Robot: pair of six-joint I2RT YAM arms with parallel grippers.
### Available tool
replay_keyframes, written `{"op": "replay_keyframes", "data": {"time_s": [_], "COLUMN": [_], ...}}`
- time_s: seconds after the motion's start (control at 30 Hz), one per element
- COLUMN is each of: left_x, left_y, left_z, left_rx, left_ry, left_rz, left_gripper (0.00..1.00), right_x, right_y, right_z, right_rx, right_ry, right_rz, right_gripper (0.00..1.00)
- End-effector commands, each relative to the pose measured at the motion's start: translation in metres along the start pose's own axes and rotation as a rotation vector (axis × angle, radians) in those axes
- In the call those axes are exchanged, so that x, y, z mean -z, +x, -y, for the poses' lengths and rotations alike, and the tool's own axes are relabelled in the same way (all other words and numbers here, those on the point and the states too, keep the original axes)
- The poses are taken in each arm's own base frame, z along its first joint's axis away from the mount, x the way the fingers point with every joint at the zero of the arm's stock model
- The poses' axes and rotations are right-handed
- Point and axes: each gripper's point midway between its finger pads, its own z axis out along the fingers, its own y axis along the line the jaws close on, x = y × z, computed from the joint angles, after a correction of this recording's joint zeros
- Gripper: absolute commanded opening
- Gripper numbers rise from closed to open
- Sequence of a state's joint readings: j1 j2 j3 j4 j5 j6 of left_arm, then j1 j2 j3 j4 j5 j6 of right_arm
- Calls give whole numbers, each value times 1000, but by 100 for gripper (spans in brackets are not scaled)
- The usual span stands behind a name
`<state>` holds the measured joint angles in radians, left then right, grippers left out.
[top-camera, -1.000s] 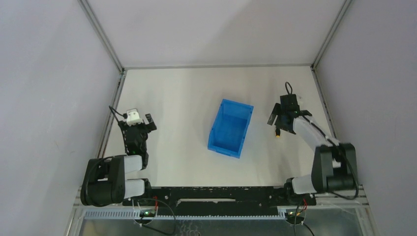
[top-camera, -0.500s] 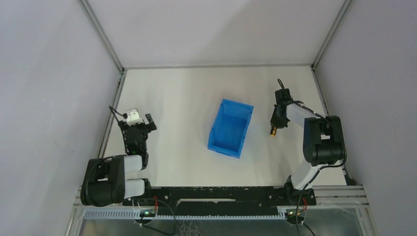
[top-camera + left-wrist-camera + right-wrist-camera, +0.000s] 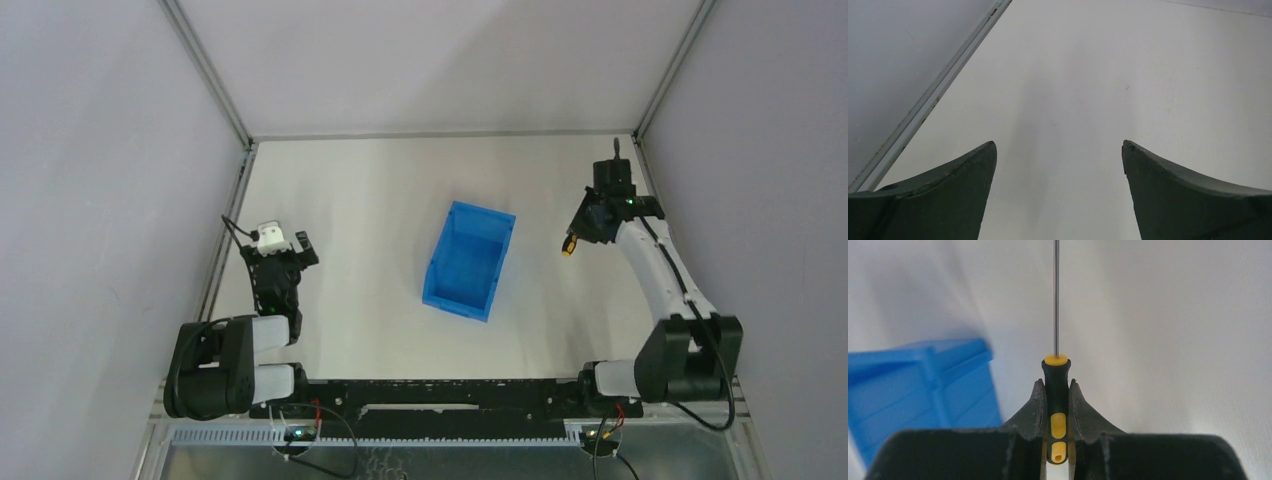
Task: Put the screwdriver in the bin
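Note:
I will release the screwdriver from my right gripper on the middle of the blue bin's bottom (image 3: 464,264), lengthwise between the bin's long sides. The screwdriver is now held above the table.
The screwdriver (image 3: 1056,390), with its black and yellow handle and thin shaft pointing away from the camera, is pinched between the fingers of my right gripper (image 3: 1055,382). In the top view the right gripper (image 3: 582,230) holds the screwdriver (image 3: 569,246) above the table, to the right of the bin and apart from it. The blue bin (image 3: 458,296) stands mid-table with nothing visible inside; a corner of the bin (image 3: 923,385) fills the lower left of the right wrist view. My left gripper (image 3: 1059,145) stands open over bare table at the left (image 3: 281,258).
The white table is enclosed by grey walls with metal rails along the left (image 3: 228,215) and right (image 3: 655,200) edges. The right arm's elbow rises near the right wall.
My right gripper has shut on the screwdriver and lifted it off the table, carrying it back and to the right. The left arm and the bin have not moved.

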<state>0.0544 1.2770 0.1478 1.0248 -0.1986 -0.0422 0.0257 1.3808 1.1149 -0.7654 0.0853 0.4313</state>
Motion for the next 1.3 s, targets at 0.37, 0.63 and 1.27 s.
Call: {"op": "replay_keyframes", "data": {"time_s": [0.37,0.63,1.27], "left_x": [-9,-9,-9], "left_y": [-33,-33,-33], "left_z": [3,3,3], "left_rx": [-2,-2,-1], "left_ry": [4,5,3], "left_rz": [96,95,96], "left_gripper": [100,100,100], "right_x": [138,109,-57], "right_y": [39,58,141], "right_z": [-149,-193,-200], "right_rx": [152,125,156], "right_ry": [-472,-424,-47], "right_rz": [64,74,-73], "right_gripper": [4,5,20]}}
